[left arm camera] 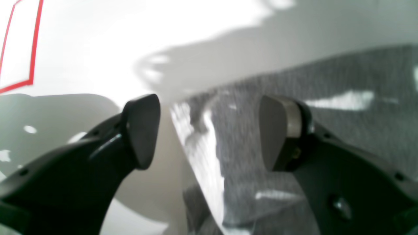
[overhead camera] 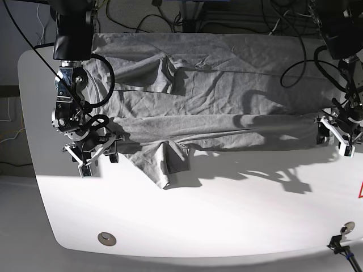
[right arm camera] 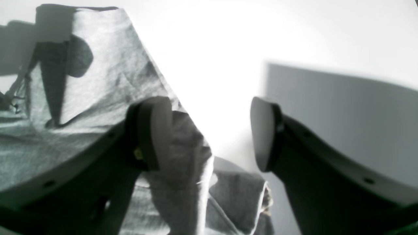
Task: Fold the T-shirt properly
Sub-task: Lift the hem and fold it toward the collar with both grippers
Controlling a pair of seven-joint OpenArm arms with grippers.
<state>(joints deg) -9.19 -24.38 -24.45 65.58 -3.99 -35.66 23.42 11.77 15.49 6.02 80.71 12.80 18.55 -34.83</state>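
The sleeve sticks out past the T-shirt's folded edge, so next my left gripper pinches the T-shirt's corner [left arm camera: 213, 125] while my right gripper pulls the sleeve in.
The grey T-shirt [overhead camera: 215, 90] lies spread across the far half of the white table [overhead camera: 227, 221], with a folded edge running along its near side and a sleeve pointing toward the front. My right gripper [overhead camera: 93, 154] stands open at the shirt's left end. In its wrist view the right gripper [right arm camera: 205, 135] has one finger over the cloth [right arm camera: 98, 81] and nothing pinched. My left gripper [overhead camera: 336, 134] is open at the shirt's right end. Seen from the left wrist, its fingers [left arm camera: 143, 130] straddle the fabric's edge [left arm camera: 343, 130] without clamping it.
Red tape marks [left arm camera: 32, 49] the table at the right edge [overhead camera: 361, 191]. Two round fittings [overhead camera: 106, 238] [overhead camera: 346, 228] sit near the front edge. Cables [overhead camera: 227, 17] run behind the table's back edge.
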